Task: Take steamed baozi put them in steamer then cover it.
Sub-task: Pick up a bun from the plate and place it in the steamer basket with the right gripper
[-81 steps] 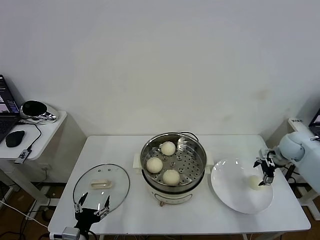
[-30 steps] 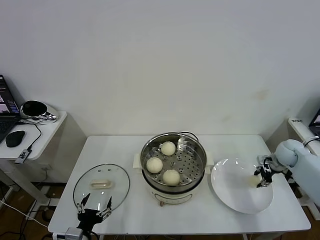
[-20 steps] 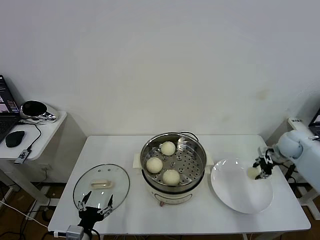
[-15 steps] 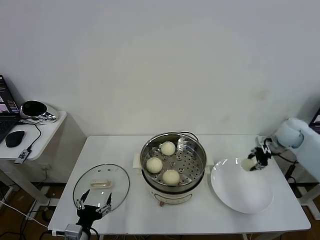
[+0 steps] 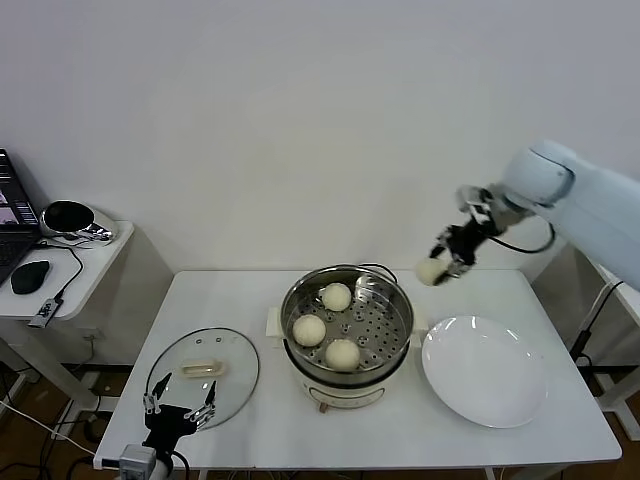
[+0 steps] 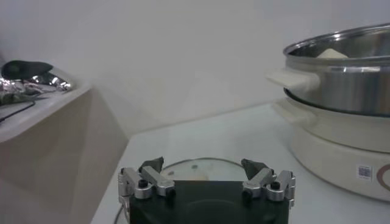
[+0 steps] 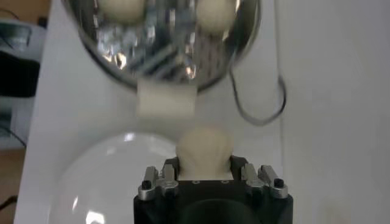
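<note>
Next, my right gripper lets go of the baozi on the bare part of the steamer's tray [image 5: 376, 316] [image 7: 177, 58] that is nearest the white plate.
My right gripper [image 5: 447, 256] is shut on a cream-white baozi [image 5: 431, 271] and holds it in the air just right of the steamer [image 5: 347, 372], above the table's back part. In the right wrist view the baozi [image 7: 204, 151] sits between the fingers, with the steamer [image 7: 250, 42] beyond it. Three baozi [image 5: 309, 330] lie on the perforated tray inside the steel pot. The glass cover [image 5: 203, 368] with its cream handle lies flat on the table at the left. My left gripper [image 5: 180, 413] is open, low at the front edge next to the cover [image 6: 201, 169].
A white plate [image 5: 485, 384] lies bare to the right of the steamer. A side table [image 5: 95, 256] at the far left holds a mouse, a laptop and cables. A cable [image 7: 262, 109] runs behind the steamer.
My right gripper closed on the last baozi on the plate, lifted it and carried it up and left toward the steamer. The plate is now bare. The left gripper rose slightly.
</note>
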You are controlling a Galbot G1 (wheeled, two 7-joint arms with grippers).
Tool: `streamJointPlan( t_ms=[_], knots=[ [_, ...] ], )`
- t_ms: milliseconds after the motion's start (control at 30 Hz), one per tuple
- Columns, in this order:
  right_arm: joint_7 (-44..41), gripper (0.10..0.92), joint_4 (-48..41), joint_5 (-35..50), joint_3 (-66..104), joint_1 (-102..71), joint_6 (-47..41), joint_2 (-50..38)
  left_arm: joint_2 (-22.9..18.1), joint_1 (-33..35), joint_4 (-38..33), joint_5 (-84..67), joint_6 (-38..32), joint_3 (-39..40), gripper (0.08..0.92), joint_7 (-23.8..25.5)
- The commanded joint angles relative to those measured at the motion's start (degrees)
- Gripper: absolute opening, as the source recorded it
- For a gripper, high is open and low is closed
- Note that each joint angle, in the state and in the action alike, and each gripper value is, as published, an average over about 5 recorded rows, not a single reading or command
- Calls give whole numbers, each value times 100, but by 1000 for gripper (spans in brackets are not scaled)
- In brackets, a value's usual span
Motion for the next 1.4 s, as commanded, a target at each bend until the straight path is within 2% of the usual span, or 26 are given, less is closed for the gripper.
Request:
streamJointPlan(
  t_ms=[33,500,1067,1400],
  knots=[
    [188,526,33,800,-987,548,-455,1284,-2,35,-141,-86,26,-78,823,-14],
    [694,526,-177,88,-1267,-148,-790,1816,-10,-22,-101,-193,47,-120,823,-73],
    [813,526,-194,-344,-1302,-461,-825,1539,-34,-71,-26,-209,42,-63,823,-35],
    [1050,536,-216,-321,-1191,-612,-852,1481,-53,-77,-18,-206,38,-26,823,-27]
  ],
)
